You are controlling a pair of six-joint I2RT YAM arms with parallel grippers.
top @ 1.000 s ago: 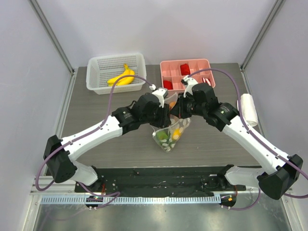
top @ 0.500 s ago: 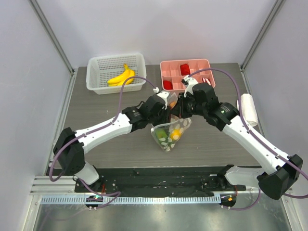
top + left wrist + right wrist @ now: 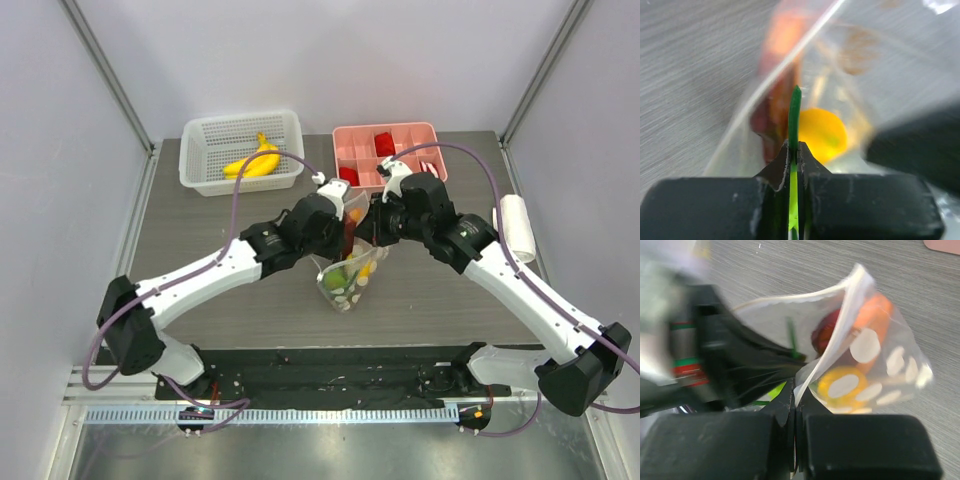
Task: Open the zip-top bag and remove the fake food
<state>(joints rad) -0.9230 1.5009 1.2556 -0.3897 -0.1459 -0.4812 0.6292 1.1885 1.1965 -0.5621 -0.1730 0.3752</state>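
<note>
The thin green piece is pinched midway by my left gripper, with a long tip past its fingers, so I should open the gripper and take it nearer the green piece's end [image 3: 796, 97] before pulling.
The clear zip-top bag [image 3: 346, 284] with white dots hangs upright over the middle of the table, its mouth open at the top. My right gripper [image 3: 796, 390] is shut on the bag's white zip strip [image 3: 840, 320]. My left gripper [image 3: 794, 150] is inside the bag's mouth, shut on a thin green piece [image 3: 795, 107] of fake food. An orange-and-maroon sausage [image 3: 777, 95] and a round yellow piece [image 3: 826, 132] lie in the bag below it. From above, the left gripper [image 3: 346, 228] and right gripper [image 3: 371, 232] meet at the bag's top.
A white perforated basket [image 3: 205, 140] holding yellow bananas [image 3: 252, 160] stands at the back left. A pink divided tray [image 3: 350, 140] with red blocks is at the back right. A white roll [image 3: 514, 226] lies by the right edge.
My left gripper has gone from partly open to shut, now pinching the green piece inside the bag's mouth. The bag has drawn narrower. My right gripper keeps its hold.
</note>
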